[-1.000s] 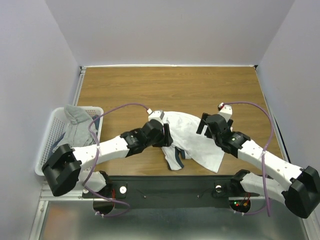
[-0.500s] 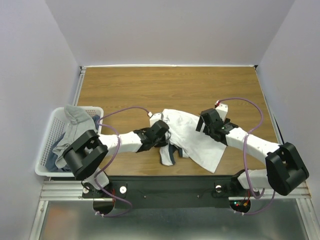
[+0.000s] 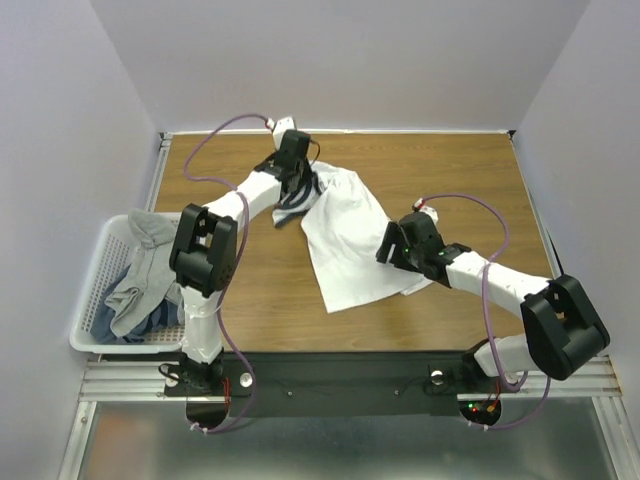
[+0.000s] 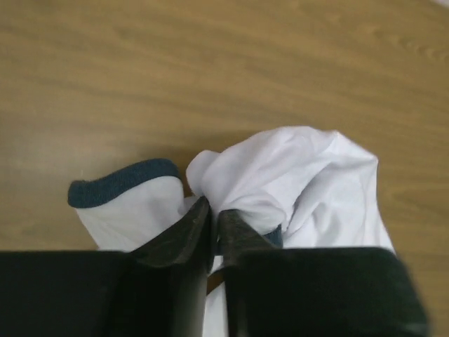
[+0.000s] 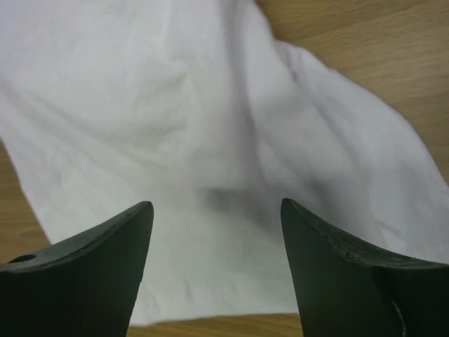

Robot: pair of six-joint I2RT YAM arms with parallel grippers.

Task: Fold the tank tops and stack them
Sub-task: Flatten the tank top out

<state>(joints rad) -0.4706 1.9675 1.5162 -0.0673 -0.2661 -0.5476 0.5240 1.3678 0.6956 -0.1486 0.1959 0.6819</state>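
Observation:
The white tank top's bottom corner [image 3: 427,284] peeks out under my right arm. My right gripper goes there next and closes on it.
A white tank top [image 3: 345,235] with navy edging lies stretched across the middle of the wooden table, its shoulder end lifted toward the far left. My left gripper [image 3: 293,185] is shut on that bunched navy-edged end [image 4: 231,189]; the cloth is pinched between the fingers [image 4: 186,232]. My right gripper [image 3: 392,250] hovers over the white tank top's lower right part [image 5: 210,140], its jaws open and nothing between them. Grey tank tops [image 3: 150,265] sit heaped in the basket at the left.
A white lattice basket [image 3: 95,290] stands at the table's left edge. The wooden table [image 3: 450,170] is bounded by grey walls at the back and sides. The arm bases sit on a black rail at the near edge.
My left gripper closed on the white tank top's shoulder end and carried it from the near centre to the far left, spreading the cloth out. My right gripper moved slightly left over the cloth.

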